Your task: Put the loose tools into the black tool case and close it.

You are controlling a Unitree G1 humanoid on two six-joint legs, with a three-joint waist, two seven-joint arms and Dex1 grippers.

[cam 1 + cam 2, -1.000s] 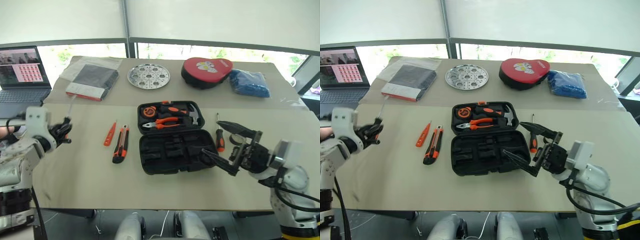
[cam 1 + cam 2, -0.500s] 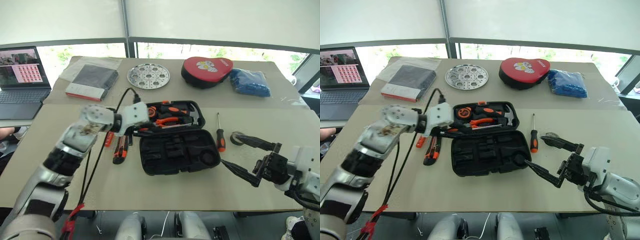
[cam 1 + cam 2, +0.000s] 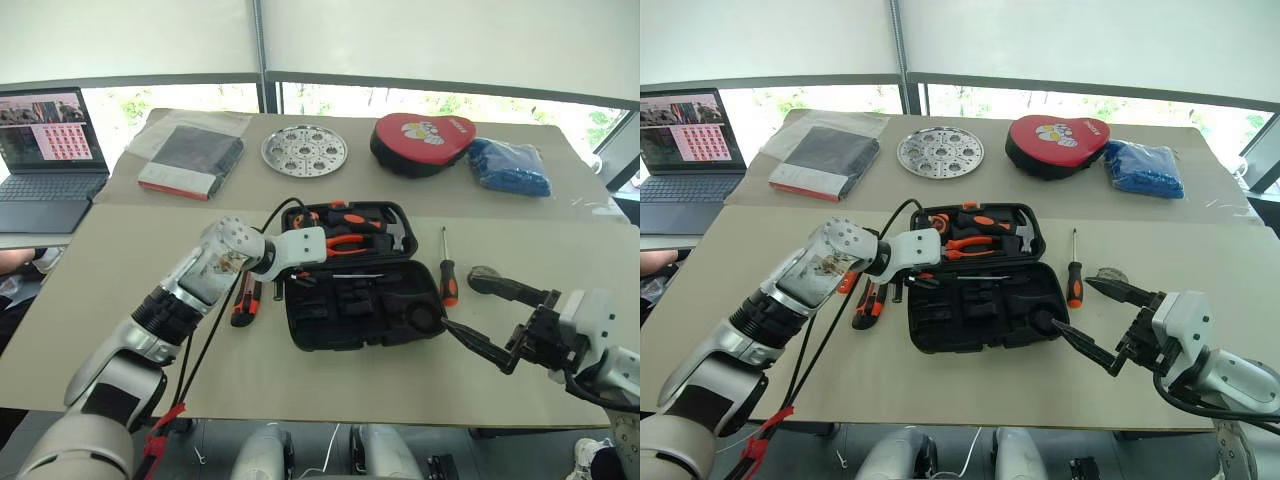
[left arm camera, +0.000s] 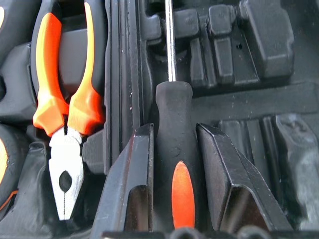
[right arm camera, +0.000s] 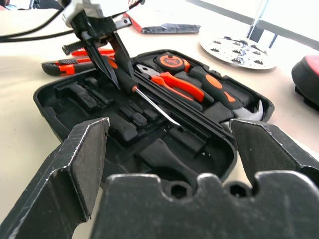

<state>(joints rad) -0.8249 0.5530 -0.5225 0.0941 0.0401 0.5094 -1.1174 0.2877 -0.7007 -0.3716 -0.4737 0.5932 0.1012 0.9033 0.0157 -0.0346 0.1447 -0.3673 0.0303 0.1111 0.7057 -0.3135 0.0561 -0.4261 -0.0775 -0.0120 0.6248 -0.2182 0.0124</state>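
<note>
Next, I open my left gripper, then push down on the handle's black-orange grip (image 4: 174, 129) with closed fingers to lay it flat, because the screwdriver's handle tilts up above its slot while the screwdriver's tip points down.
The black tool case (image 3: 360, 318) lies open at the table's middle, with pliers (image 3: 345, 242), a hammer and a tape measure in its far half. My left gripper (image 4: 174, 129) is shut on a screwdriver (image 4: 172, 114) by its black-orange handle, just above the near half. The shaft (image 3: 357, 276) runs along the hinge. My right gripper (image 3: 1073, 305) stands open to the right of the case, holding nothing. A second screwdriver (image 3: 447, 278) and a small tape roll (image 3: 1104, 274) lie beside it. The utility knife (image 3: 243, 300) and tester pen (image 5: 92, 51) lie left of the case, partly behind my left arm.
Along the far side stand a laptop (image 3: 45, 150), a flat dark book (image 3: 190, 160), a perforated metal disc (image 3: 305, 150), a red-topped pouch (image 3: 420, 140) and a blue bundle (image 3: 510, 165). A black cable (image 3: 200, 340) hangs from my left arm.
My left arm has swung from the table's left side across to the case, carrying the screwdriver and turning its wrist. The right gripper has drawn back to the right and lower, still open.
</note>
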